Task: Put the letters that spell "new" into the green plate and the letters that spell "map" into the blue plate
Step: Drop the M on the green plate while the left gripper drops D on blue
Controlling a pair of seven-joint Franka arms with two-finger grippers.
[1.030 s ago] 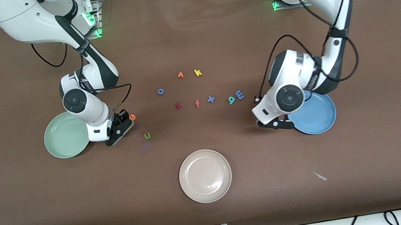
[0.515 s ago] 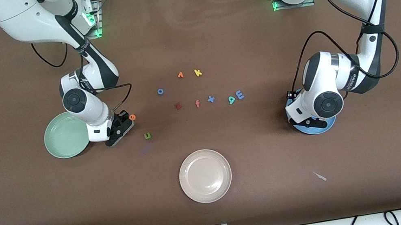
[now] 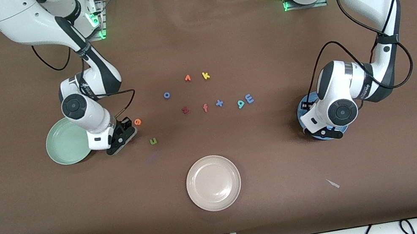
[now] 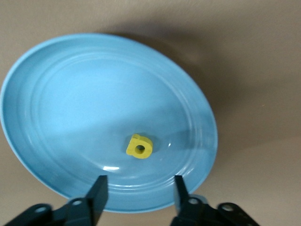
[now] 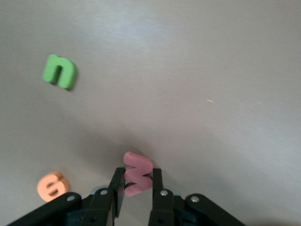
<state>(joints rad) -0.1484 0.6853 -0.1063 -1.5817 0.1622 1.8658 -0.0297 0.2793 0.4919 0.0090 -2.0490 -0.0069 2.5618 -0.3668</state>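
The salmon-pink w, now low over the table between plate and e, will be released by my right gripper near the middle of the green plate (image 3: 71, 140).
My right gripper (image 5: 138, 182) is shut on the salmon-pink w (image 5: 138, 173), low over the table between the green plate (image 3: 62, 149) and the orange e (image 3: 137, 121). The green n (image 3: 153, 141) lies nearer the front camera than the e; both also show in the right wrist view, the n (image 5: 59, 71) and the e (image 5: 53, 185). My left gripper (image 4: 138, 193) hangs open over the blue plate (image 4: 70, 103), where the yellow a (image 4: 139, 146) lies. The teal p (image 3: 240, 104) and blue m (image 3: 249, 98) lie side by side on the table.
A beige plate (image 3: 213, 182) sits near the front edge at mid-table. Loose letters lie in the middle: a blue o (image 3: 166, 95), a yellow k (image 3: 206, 76), a dark red z (image 3: 185, 110), a red-orange f (image 3: 205, 108) and a blue x (image 3: 219, 103).
The left arm swung over the blue plate and its fingers opened; the yellow a now lies in the plate. The right gripper closed on the w and shifted slightly toward the green plate.
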